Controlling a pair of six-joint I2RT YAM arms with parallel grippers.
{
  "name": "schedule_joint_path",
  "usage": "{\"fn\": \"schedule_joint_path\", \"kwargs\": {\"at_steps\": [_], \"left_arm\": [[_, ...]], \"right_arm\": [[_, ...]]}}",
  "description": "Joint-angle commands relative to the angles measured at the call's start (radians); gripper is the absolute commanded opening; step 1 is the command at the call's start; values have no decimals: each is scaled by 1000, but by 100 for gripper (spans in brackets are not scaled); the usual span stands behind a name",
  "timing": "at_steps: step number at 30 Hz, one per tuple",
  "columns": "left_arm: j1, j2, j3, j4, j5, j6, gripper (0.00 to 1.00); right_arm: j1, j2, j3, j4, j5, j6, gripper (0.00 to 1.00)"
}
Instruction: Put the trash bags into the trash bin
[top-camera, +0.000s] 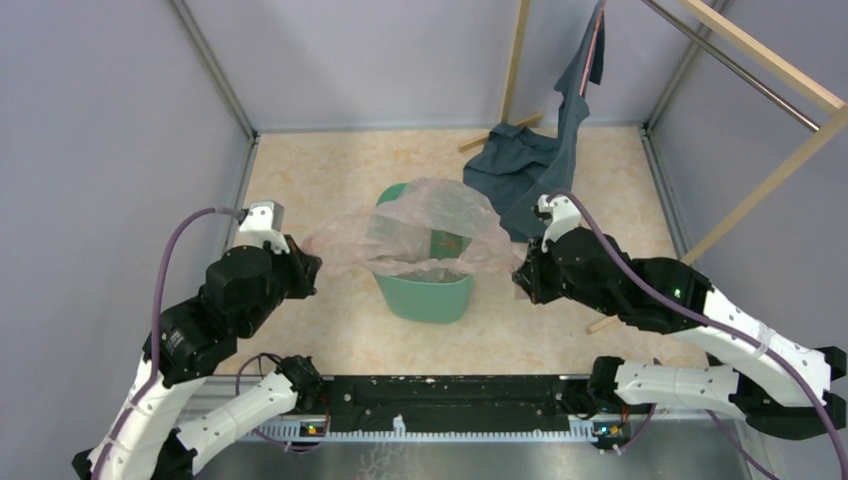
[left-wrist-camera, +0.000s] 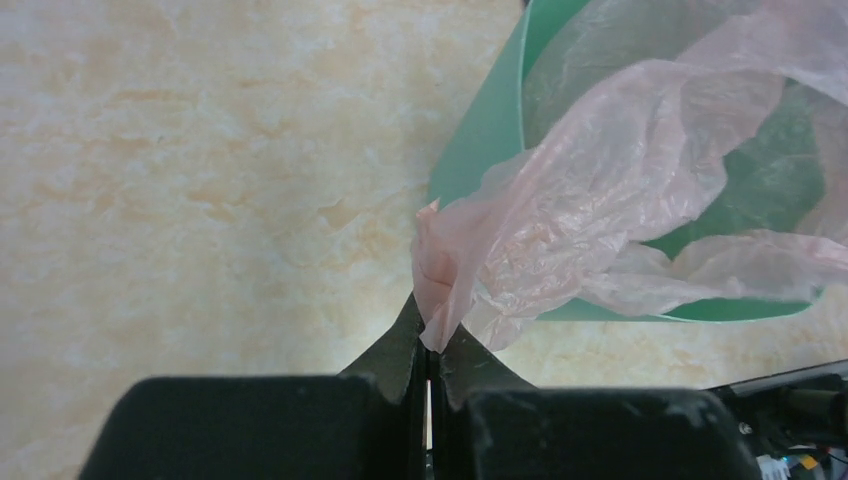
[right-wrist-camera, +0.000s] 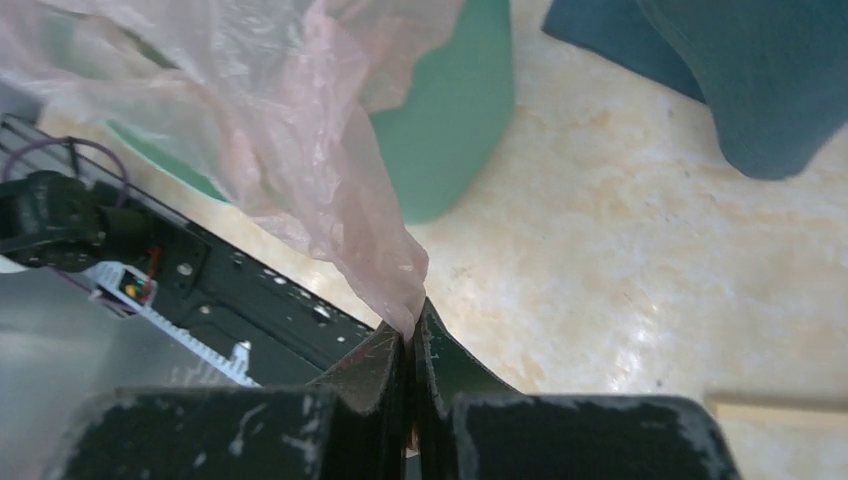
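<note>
The bin's back rim reaches out beyond the bag, so my grippers should let go of the bag's gathered ends, take the bag's back edge (top-camera: 376, 213) and pull it over that rim.
The pale-pink translucent trash bag (top-camera: 415, 232) is stretched over the mouth of the mint-green trash bin (top-camera: 428, 292), which stands at the middle of the table. My left gripper (top-camera: 312, 262) is shut on the bag's left edge, beside the bin's left side. My right gripper (top-camera: 516, 272) is shut on the bag's right edge, beside the bin's right side. In the left wrist view the bag (left-wrist-camera: 590, 190) runs from my gripper (left-wrist-camera: 432, 340) across the bin rim (left-wrist-camera: 490, 120). In the right wrist view the bag (right-wrist-camera: 300, 150) rises from my gripper (right-wrist-camera: 408, 335) toward the bin (right-wrist-camera: 455, 110).
A dark blue-grey cloth garment (top-camera: 530, 160) hangs from a wooden rack (top-camera: 760, 60) at the back right and lies on the table behind the bin. A black rail (top-camera: 450, 400) runs along the near edge. Grey walls enclose the table.
</note>
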Motion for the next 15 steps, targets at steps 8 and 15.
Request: {"fn": "schedule_joint_path", "kwargs": {"at_steps": [8, 15], "left_arm": [[2, 60, 2, -87, -95, 27, 0], [3, 68, 203, -191, 0, -46, 0]], "right_arm": [[3, 53, 32, -276, 208, 107, 0], [3, 103, 57, -354, 284, 151, 1]]}}
